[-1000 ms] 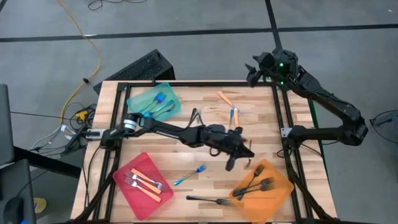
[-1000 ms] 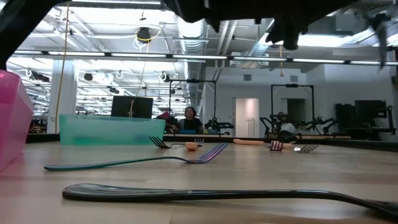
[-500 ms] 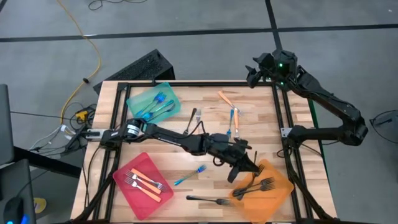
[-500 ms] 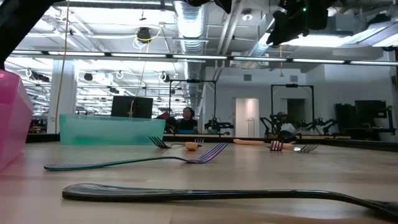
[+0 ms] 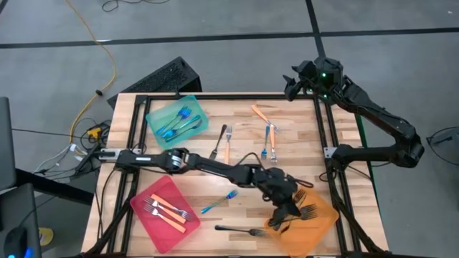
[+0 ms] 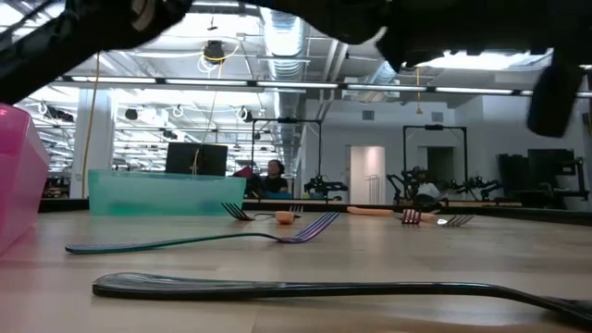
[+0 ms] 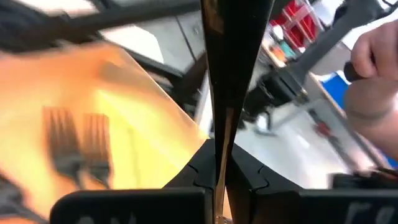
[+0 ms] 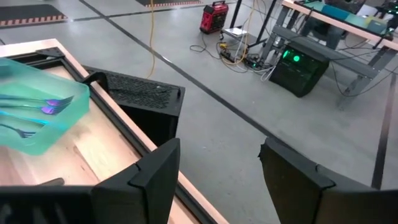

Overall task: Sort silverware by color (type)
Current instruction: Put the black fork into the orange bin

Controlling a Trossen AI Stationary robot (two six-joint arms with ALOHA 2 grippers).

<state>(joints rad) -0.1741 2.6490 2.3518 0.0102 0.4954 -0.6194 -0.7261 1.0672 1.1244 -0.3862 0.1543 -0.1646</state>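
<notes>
I will let go of the black fork with my left gripper inside the orange tray (image 5: pixel 290 208) beside the other black forks.
My left gripper (image 5: pixel 285 212) reaches across the table and is over the orange tray (image 5: pixel 320 215) at the near right, shut on a black fork (image 7: pixel 225 56). Several black forks (image 5: pixel 305 211) lie in that tray. Blue forks (image 5: pixel 179 122) lie in the teal tray (image 5: pixel 159 113) at the far left, and orange-handled forks (image 5: pixel 166 208) lie in the red tray (image 5: pixel 147 215) at the near left. Loose on the wood are a black fork (image 5: pixel 240 231), a blue fork (image 5: pixel 219 203) and others (image 5: pixel 267 136). My right gripper (image 8: pixel 217 168) stands open, raised at the far right corner. My left gripper pinches the black fork's slim shaft (image 7: pixel 219 146) between its two fingers (image 7: pixel 200 169). The fork runs on forward past the fingertips and is lifted clear above the orange tray. Which end of the fork the fingers have, I cannot tell.
Black frame rails (image 5: pixel 328 154) run along the table's edges. A black fork (image 6: pixel 324 289) and a blue fork (image 6: pixel 203 239) lie flat near the front edge. A person's hand (image 7: pixel 376 74) shows in the room beyond the table's right side.
My left gripper has gone toward the table's near right corner and down, from the table's middle to over the orange tray. It has rolled on the way and stayed shut on the black fork.
</notes>
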